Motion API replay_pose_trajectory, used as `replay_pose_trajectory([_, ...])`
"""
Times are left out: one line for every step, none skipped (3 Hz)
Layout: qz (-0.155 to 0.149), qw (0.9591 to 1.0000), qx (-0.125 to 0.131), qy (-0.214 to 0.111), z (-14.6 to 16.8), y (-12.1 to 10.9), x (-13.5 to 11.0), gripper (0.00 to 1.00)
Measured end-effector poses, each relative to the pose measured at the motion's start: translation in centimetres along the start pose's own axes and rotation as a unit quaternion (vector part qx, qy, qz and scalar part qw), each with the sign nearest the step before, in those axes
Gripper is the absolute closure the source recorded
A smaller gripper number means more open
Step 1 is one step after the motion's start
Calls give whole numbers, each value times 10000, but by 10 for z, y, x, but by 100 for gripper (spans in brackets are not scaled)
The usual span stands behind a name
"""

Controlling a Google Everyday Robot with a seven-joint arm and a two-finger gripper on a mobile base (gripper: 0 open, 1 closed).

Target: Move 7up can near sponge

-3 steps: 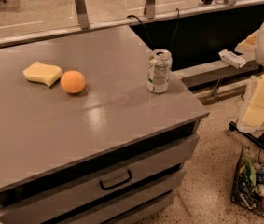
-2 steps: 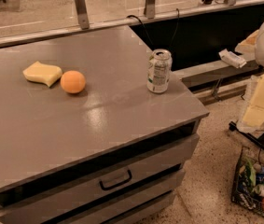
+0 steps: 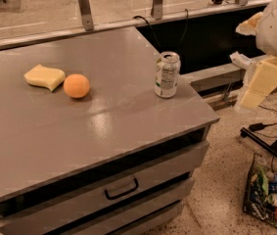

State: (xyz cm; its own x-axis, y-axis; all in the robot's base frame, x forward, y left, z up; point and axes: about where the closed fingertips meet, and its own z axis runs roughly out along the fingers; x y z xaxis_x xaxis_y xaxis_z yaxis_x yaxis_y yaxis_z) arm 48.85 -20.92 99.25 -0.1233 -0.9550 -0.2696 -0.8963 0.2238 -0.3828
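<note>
The robot's gripper will go to the 7up can next and close around the can's upper half (image 3: pixel 168 64), close to its silver top.
The 7up can (image 3: pixel 167 74), silver and green with a silver top, stands upright near the right edge of the grey cabinet top (image 3: pixel 103 126). The pale-yellow sponge (image 3: pixel 44 77) lies flat at the left of the top, with the orange ball between it and the can. My gripper (image 3: pixel 258 84), pale yellow below the white arm, hangs in the air off the right side of the cabinet. It is to the right of the can, apart from it, and holds nothing that I can see.
An orange ball (image 3: pixel 76 86) rests just right of the sponge, almost touching it. The cabinet has drawers with a dark handle (image 3: pixel 121 189) at the front. A wire basket of items (image 3: pixel 270 199) sits on the floor at lower right. A railing and dark ledge run behind.
My gripper has shifted slightly up and to the left beside the cabinet. The can, sponge and ball have not moved.
</note>
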Motion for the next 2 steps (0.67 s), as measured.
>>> replay_pose_trajectory([-52,9990,185,-400,13,-38,-13,0])
replay_pose_trajectory([0,9953,224,-945,30,-71,-28,0])
